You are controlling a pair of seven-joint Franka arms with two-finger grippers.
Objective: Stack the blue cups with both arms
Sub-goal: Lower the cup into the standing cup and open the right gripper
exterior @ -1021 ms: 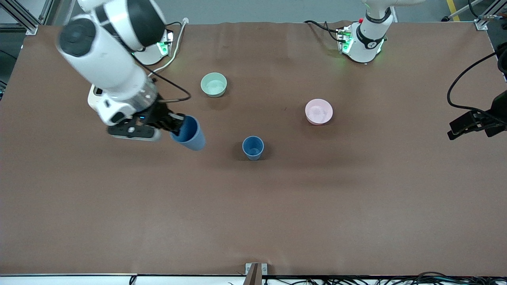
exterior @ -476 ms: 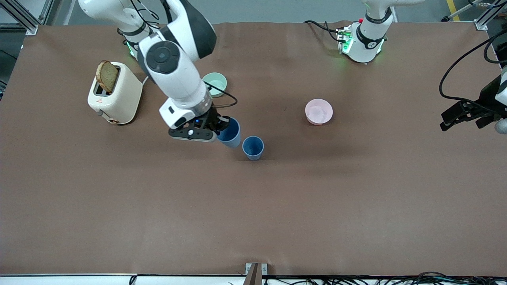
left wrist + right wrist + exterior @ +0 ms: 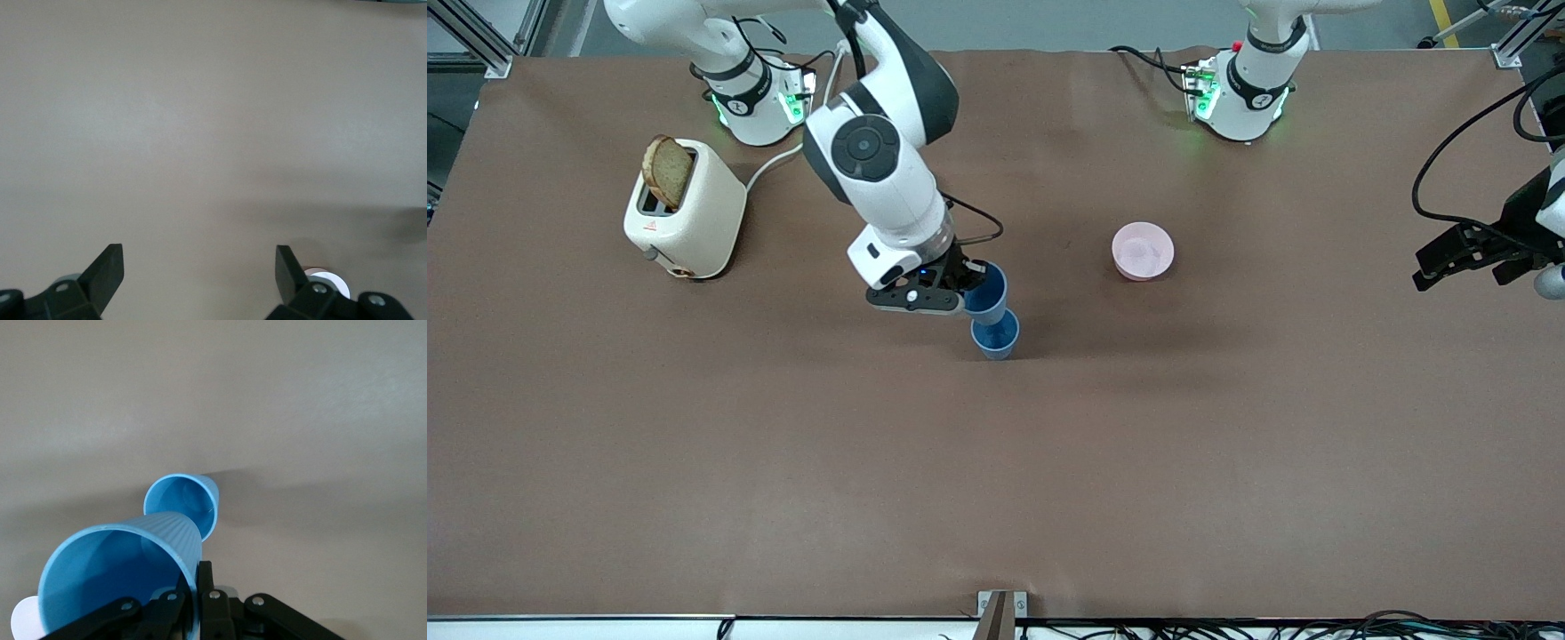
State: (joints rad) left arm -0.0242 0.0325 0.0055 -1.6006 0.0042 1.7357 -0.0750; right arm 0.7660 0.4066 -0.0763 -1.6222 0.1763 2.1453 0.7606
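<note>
My right gripper will let go of the held blue cup inside the blue cup standing upright (image 3: 995,330) (image 3: 183,503) on the brown table.
One blue cup (image 3: 995,336) stands upright on the brown table near its middle; it also shows in the right wrist view (image 3: 181,503). My right gripper (image 3: 971,283) is shut on the rim of the second blue cup (image 3: 987,293), which hangs tilted in the air, just above the standing cup and slightly toward the right arm's end. In the right wrist view the held cup (image 3: 113,577) is pinched at its wall by the right gripper (image 3: 197,587). My left gripper (image 3: 1463,258) is open and empty, in the air at the left arm's end of the table; it also shows in the left wrist view (image 3: 199,267).
A pink bowl (image 3: 1143,251) sits toward the left arm's end, farther from the front camera than the standing cup. A cream toaster (image 3: 685,213) with a slice of bread stands toward the right arm's end. The mint-green bowl is hidden by the right arm.
My right gripper has carried the held cup from near the toaster toward the table's middle, up to the standing cup. The left gripper shifted slightly inward, then held still.
</note>
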